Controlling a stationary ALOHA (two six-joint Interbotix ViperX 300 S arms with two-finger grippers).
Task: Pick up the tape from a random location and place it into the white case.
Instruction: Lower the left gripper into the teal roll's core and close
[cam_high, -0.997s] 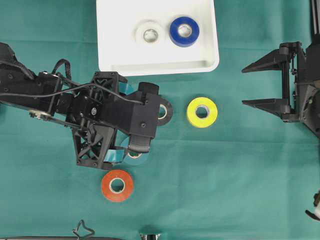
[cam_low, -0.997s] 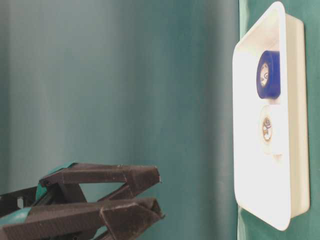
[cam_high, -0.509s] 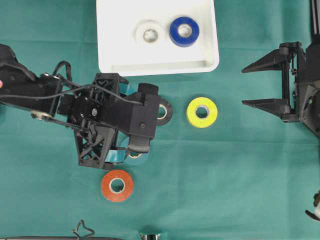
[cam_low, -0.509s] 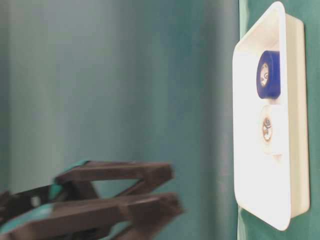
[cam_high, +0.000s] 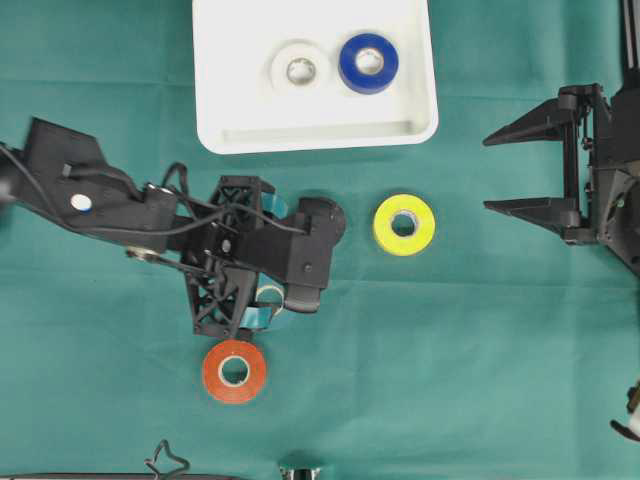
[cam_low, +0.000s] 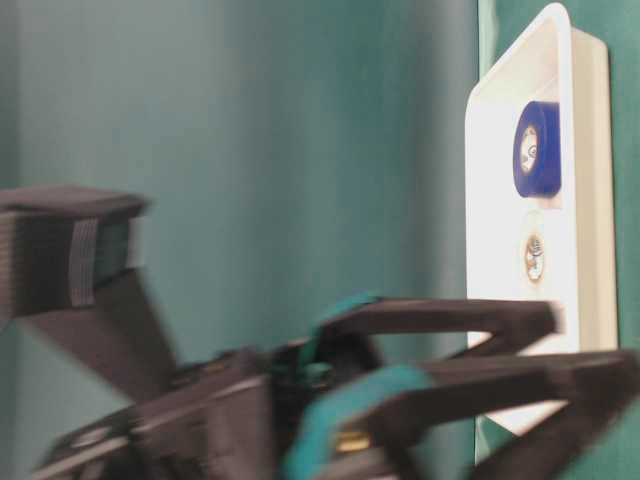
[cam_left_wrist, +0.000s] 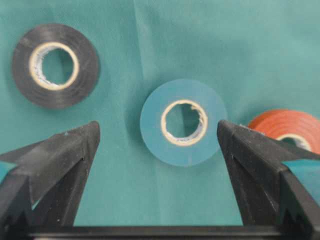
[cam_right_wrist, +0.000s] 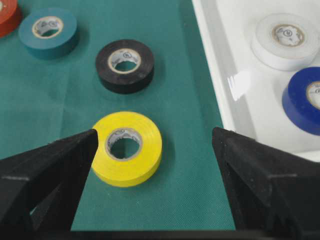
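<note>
Next, my left gripper grabs the teal tape's side (cam_high: 277, 284) (cam_left_wrist: 153, 121) that is nearest the black tape, with one finger inside the hole of the teal tape.
The white case (cam_high: 215, 100) lies at the top of the overhead view and holds a white tape (cam_high: 299, 68) and a blue tape (cam_high: 368, 63). My left gripper (cam_high: 265, 262) hangs over the cloth below the case. It is open and straddles a teal tape (cam_left_wrist: 183, 122) without touching it (cam_left_wrist: 157, 125). A black tape (cam_left_wrist: 56, 65) lies to one side of it and an orange tape (cam_left_wrist: 287, 127) to the other. My right gripper (cam_high: 487, 173) stands open at the right edge, facing a yellow tape (cam_high: 404, 224) and holding nothing (cam_right_wrist: 154, 132).
The orange tape (cam_high: 234, 371) lies just below the left gripper. The yellow tape (cam_right_wrist: 127, 147) sits close to the case's rim (cam_right_wrist: 212, 75). In the table-level view the blurred left arm fills the foreground in front of the case (cam_low: 590, 200).
My left arm has swung right and dropped lower over the teal tape, now covering the black tape in the overhead view. Its jaws stay wide. The right arm has not moved.
</note>
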